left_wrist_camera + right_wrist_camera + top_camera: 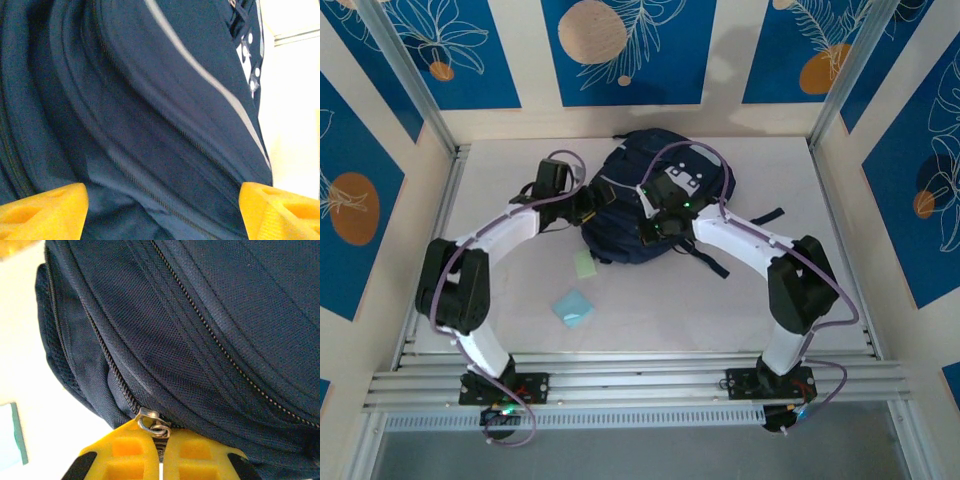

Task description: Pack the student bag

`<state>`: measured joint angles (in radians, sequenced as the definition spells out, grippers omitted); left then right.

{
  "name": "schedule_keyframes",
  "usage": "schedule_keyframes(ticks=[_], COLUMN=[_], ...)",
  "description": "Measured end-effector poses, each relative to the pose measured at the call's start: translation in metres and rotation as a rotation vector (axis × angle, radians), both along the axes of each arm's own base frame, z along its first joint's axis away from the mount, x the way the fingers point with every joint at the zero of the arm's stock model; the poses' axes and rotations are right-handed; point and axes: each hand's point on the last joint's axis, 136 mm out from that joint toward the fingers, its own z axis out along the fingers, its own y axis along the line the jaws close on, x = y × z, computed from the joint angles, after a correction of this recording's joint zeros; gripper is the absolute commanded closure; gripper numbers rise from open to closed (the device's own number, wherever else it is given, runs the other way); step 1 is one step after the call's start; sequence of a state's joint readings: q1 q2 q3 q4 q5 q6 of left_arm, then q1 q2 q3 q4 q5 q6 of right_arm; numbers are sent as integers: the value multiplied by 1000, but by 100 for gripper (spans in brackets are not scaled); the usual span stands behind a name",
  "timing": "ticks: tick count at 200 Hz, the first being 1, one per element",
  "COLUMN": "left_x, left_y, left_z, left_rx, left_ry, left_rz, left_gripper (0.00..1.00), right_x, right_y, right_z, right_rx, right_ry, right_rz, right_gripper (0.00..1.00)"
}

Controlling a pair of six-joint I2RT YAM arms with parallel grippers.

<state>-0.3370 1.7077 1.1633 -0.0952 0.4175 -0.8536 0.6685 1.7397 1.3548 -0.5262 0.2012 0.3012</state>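
My right gripper holds the loose bag's zipper pull, so left fingers should pinch the bag's fold [162, 200] to steady it.
The student bag [625, 165], dark navy with a grey-white patch [686, 181], lies at the back middle of the white table. My left gripper [586, 206] is at the bag's left side. In the left wrist view its yellow fingertips [45, 210] stand wide apart and open against the navy fabric [150, 125], which carries a pale grey stripe [210, 80]. My right gripper [657, 226] is at the bag's near edge. Seen from the right wrist, it [161, 450] is shut on the tab of a metal zipper pull [150, 419] at the end of a closed zipper on the bag [210, 330].
A pale green note [585, 263] and a light blue flat item [574, 307] lie on the table in front of the bag, between the arms. Black straps [766, 216] trail off to the bag's right. Walls close in the table on three sides.
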Motion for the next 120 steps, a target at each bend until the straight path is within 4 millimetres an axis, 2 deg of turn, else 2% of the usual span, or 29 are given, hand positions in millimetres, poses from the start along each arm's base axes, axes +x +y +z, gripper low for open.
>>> schedule_keyframes(ticks=[29, 44, 50, 58, 59, 60, 61, 67, 68, 69, 73, 97, 120], left_x=[-7, -5, -4, 0, 0, 0, 1, 3, 3, 3, 4, 4, 1], left_y=[-16, -32, -37, -43, -43, -44, -44, -46, -46, -46, -47, -51, -55], left_z=[-12, -14, -16, -19, -20, -20, -20, -24, -24, -24, -26, -30, -29], left_rx=[-54, -77, -85, -91, -90, -89, -89, -94, -95, -96, -97, -106, -92], left_ry=[46, 49, 55, 60, 59, 57, 57, 65, 66, 66, 71, 84, 79], left_rz=[13, 2, 1, 1, -1, -4, -6, -4, -4, -5, -5, -17, -44], left_gripper=[21, 29, 38, 59, 59, 64, 64, 84, 84, 89, 99, 100, 100], right_x=[-1, -2, -3, -5, -5, -5, -6, -7, -7, -7, -8, -12, -13], right_y=[6, 11, 12, 13, 13, 12, 12, 11, 11, 11, 10, -3, -18], right_z=[1, 1, 0, -3, -3, -4, -4, -8, -9, -9, -12, -29, -30], right_rx=[16, 22, 23, 12, 11, 10, 8, -2, -3, -4, -14, -89, -156], right_ry=[-1, -11, -14, -18, -18, -18, -18, -20, -20, -20, -23, -43, -104], right_rz=[7, 20, 26, 35, 35, 35, 37, 45, 46, 47, 51, 85, 120], right_gripper=[100, 100, 100, 100, 100, 100, 100, 100, 100, 100, 100, 100, 100])
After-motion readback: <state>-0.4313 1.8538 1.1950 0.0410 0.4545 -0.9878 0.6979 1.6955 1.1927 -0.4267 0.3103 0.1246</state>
